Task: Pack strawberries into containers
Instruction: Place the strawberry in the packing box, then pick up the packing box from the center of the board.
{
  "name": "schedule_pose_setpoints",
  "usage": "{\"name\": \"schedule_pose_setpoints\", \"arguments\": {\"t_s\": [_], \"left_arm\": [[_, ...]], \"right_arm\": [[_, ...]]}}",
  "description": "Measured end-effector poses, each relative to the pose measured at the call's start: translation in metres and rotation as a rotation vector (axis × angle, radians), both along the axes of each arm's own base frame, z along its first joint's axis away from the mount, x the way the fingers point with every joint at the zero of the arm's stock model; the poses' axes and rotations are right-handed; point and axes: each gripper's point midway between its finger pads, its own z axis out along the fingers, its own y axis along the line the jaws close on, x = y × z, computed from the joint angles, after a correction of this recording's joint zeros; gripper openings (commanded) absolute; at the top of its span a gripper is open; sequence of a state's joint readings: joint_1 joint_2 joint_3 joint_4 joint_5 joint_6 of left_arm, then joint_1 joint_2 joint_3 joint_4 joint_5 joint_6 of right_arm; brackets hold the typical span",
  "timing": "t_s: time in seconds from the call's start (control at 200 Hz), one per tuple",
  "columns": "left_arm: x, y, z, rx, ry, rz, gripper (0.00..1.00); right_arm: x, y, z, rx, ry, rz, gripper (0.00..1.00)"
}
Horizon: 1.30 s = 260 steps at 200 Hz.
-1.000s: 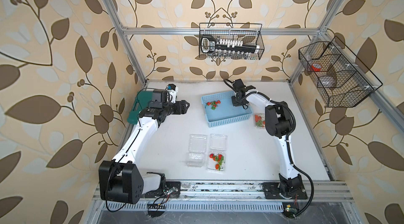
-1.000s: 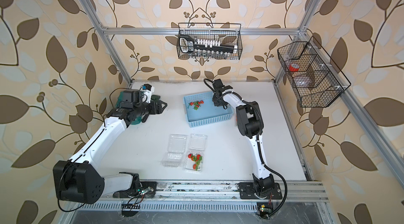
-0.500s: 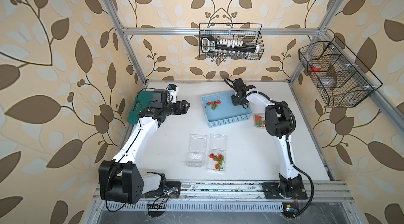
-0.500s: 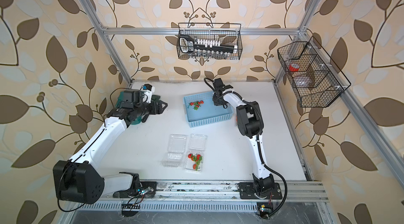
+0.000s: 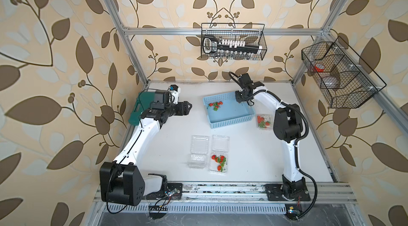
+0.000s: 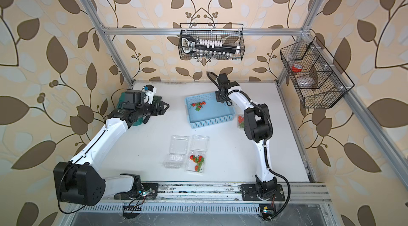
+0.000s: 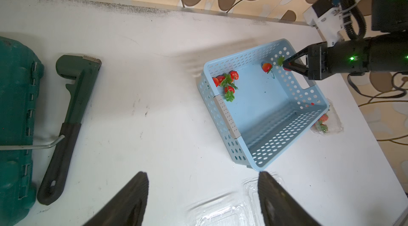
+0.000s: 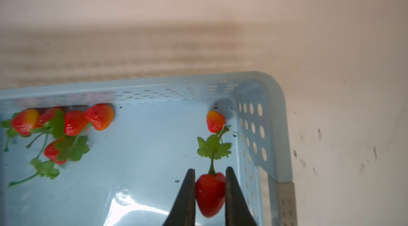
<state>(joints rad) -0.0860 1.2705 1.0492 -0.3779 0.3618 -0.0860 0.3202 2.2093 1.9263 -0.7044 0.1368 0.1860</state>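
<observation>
My right gripper needs to let go of the red strawberry, still in the light blue basket's far corner, inside the strawberry-filled open container point(image 5: 216, 166), toward that container's front, next to the empty container.
My right gripper point(image 8: 210, 169) is shut on a red strawberry point(image 8: 209, 194) by its sides, inside the far right corner of the light blue basket point(image 8: 273, 94); in both top views this gripper point(image 5: 239, 100) point(image 6: 220, 99) hangs over that corner. Another strawberry point(image 8: 215, 121) lies just beyond it, and several strawberries point(image 5: 215, 105) point(image 7: 227, 80) are bunched at the basket's far left. Two open containers sit near the front: one empty point(image 5: 197, 154), one with strawberries point(image 5: 219, 156). A third container point(image 5: 263, 121) with strawberries lies right of the basket. My left gripper point(image 7: 202, 173) point(image 5: 187, 108) is open and empty, left of the basket.
A dark green tool case point(image 5: 138, 109) lies at the left edge under my left arm, with a dark wrench point(image 7: 70, 112) beside it. Black wire baskets hang on the back wall point(image 5: 233, 44) and the right wall point(image 5: 340, 74).
The right gripper's jaws have drawn in a little onto the strawberry. The right gripper has risen; the left arm has not visibly shifted.
</observation>
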Motion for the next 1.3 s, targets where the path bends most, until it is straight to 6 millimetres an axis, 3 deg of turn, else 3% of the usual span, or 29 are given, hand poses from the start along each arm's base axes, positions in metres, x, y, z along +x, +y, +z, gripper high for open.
{"name": "schedule_pose_setpoints", "arguments": {"t_s": [0.105,0.22,0.46,0.61,0.765,0.9,1.035,1.13,1.3], "left_arm": [[0.0,0.0,0.0,0.0,0.0,0.0,0.8],[0.0,0.0,0.0,0.0,0.0,0.0,0.8],[0.0,0.0,0.0,0.0,0.0,0.0,0.8],[0.0,0.0,0.0,0.0,0.0,0.0,0.8],[0.0,0.0,0.0,0.0,0.0,0.0,0.8],[0.0,0.0,0.0,0.001,0.0,0.0,0.79],[0.0,0.0,0.0,0.001,0.0,0.0,0.79],[0.0,0.0,0.0,0.0,0.0,0.0,0.79],[0.0,0.0,0.0,0.0,0.0,0.0,0.79]], "right_arm": [[-0.019,0.002,0.01,0.023,0.005,0.02,0.03],[-0.054,0.014,0.021,0.052,0.019,0.07,0.04],[-0.144,0.064,0.057,0.155,0.011,0.257,0.05],[-0.203,0.097,0.062,0.207,0.035,0.384,0.06],[-0.274,0.145,0.036,0.244,0.142,0.552,0.08],[-0.326,0.173,0.005,0.252,0.256,0.647,0.13],[-0.352,0.188,-0.025,0.226,0.336,0.686,0.18],[-0.365,0.192,-0.041,0.202,0.378,0.697,0.28],[-0.372,0.188,-0.052,0.18,0.404,0.68,0.41]]}}
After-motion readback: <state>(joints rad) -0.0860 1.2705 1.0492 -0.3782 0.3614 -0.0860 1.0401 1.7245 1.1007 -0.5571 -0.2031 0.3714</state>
